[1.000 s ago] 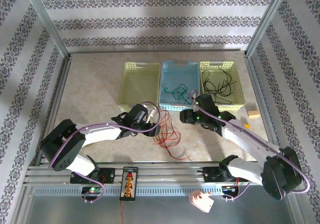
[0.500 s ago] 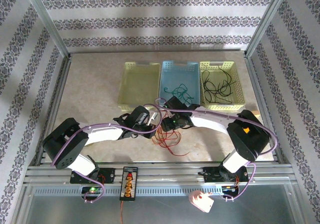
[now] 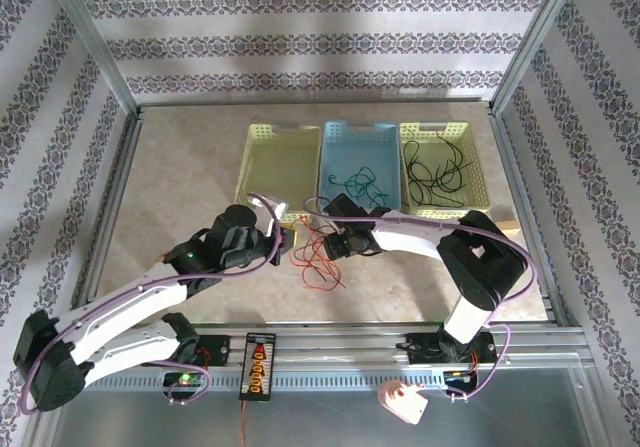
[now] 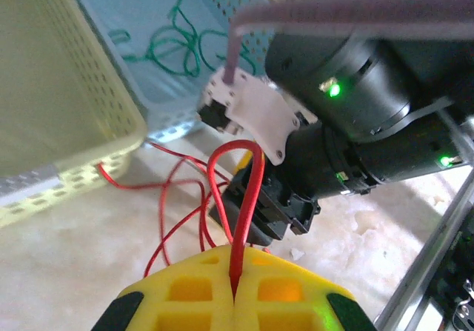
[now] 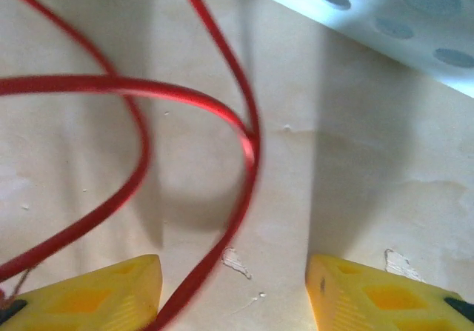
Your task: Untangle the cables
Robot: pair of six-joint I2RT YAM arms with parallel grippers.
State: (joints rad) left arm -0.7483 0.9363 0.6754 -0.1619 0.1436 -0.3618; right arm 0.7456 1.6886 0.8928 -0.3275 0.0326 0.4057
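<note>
I should let go of the red cable with my left gripper inside the empty yellow basket (image 3: 284,172) (image 4: 29,87) next to the blue basket.
A loose tangle of red cable (image 3: 320,259) lies on the table in front of the baskets. My left gripper (image 3: 291,237) sits at its left edge, and its yellow fingers (image 4: 185,294) are shut on a raised loop of the red cable (image 4: 248,198). My right gripper (image 3: 335,243) is down at the table just right of it, at the same tangle. It stands open (image 5: 233,294), with a red strand (image 5: 248,142) running between the fingers close to the left one. The green cable (image 3: 350,180) lies in the blue basket (image 3: 392,137). The black cable (image 3: 437,172) lies in the right yellow basket (image 3: 478,157).
An empty yellow basket (image 3: 262,167) stands left of the blue one. A black power strip (image 3: 258,364) hangs on the front rail, and a pink object (image 3: 402,403) lies below the rail. Patterned walls close in the table on three sides.
The left gripper shut on the red cable and lifted part of it up. The right gripper swung left from the baskets to the red tangle.
</note>
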